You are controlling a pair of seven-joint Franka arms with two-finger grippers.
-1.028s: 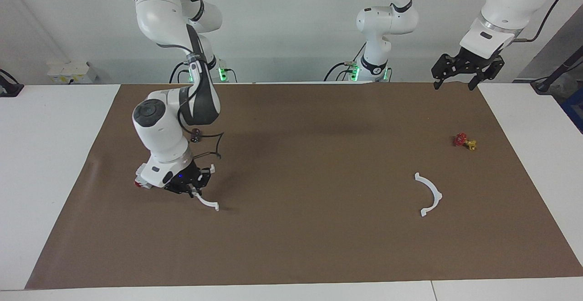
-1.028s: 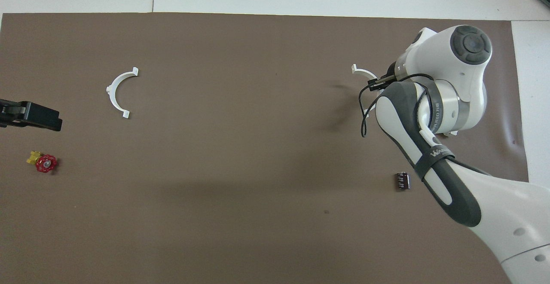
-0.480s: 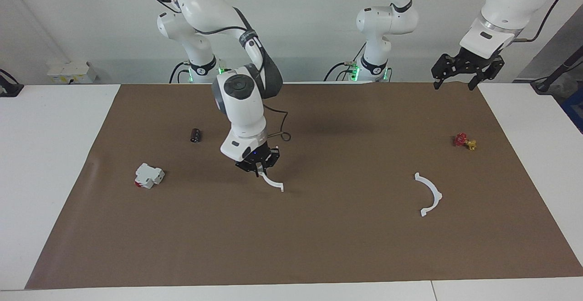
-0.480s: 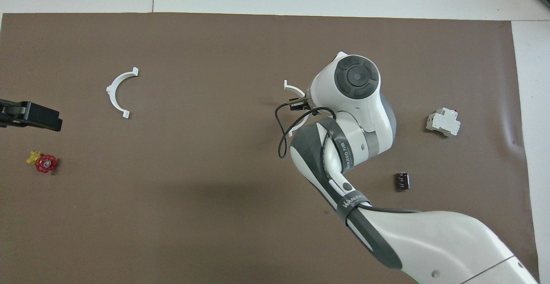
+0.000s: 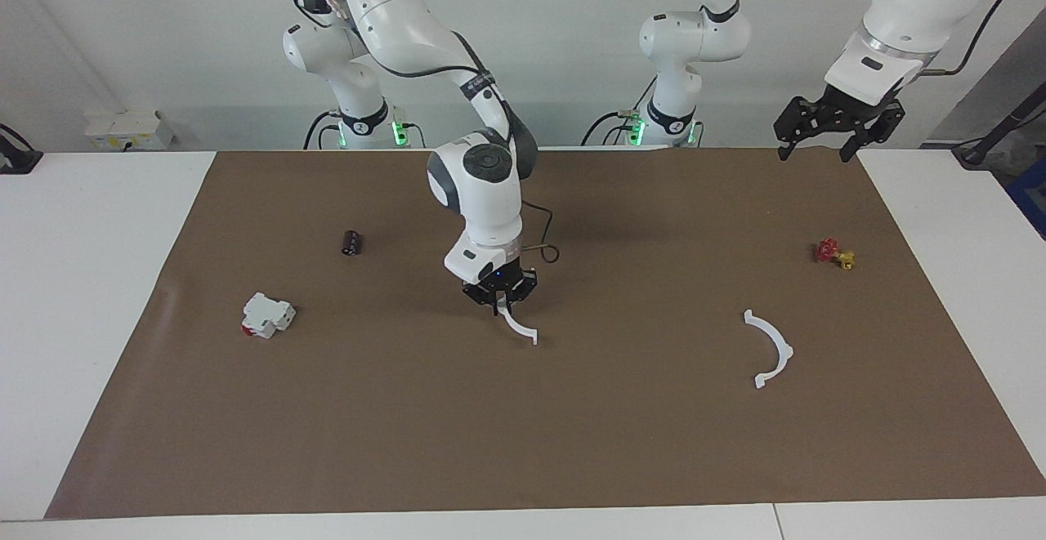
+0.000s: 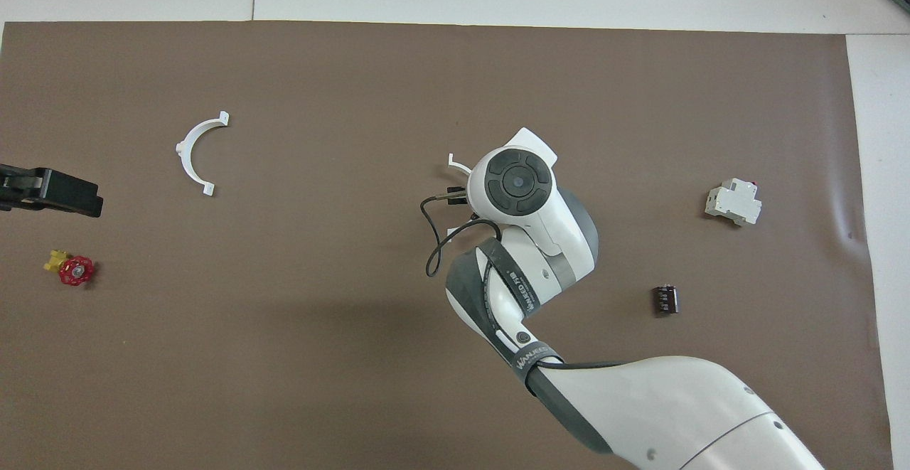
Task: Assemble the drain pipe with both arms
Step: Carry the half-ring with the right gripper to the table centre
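Note:
Next, my right gripper releases its white half-ring on the brown mat's bare middle (image 6: 475, 214), between the other half-ring and the blocky part.
The drain pipe is two thin white half-rings lying apart. My right gripper (image 5: 499, 305) is shut on the middle of one half-ring (image 5: 520, 329), which it holds over the middle of the brown mat. Only that half-ring's two ends show in the overhead view, since the arm covers the rest. The other half-ring (image 5: 772, 350) lies flat on the mat toward the left arm's end and also shows in the overhead view (image 6: 193, 151). My left gripper (image 5: 817, 152) is open and empty, and it waits high over the mat's corner by that end (image 6: 50, 193).
A small red and yellow valve (image 5: 832, 253) lies nearer to the robots than the loose half-ring. Toward the right arm's end lie a blocky white-and-red part (image 5: 266, 315) and a small black cylinder (image 5: 351, 242). A brown mat (image 5: 572, 442) covers the white table.
My right gripper has carried its half-ring from beside the white-and-red part to over the middle of the mat, toward the left arm's end. The left arm has not moved.

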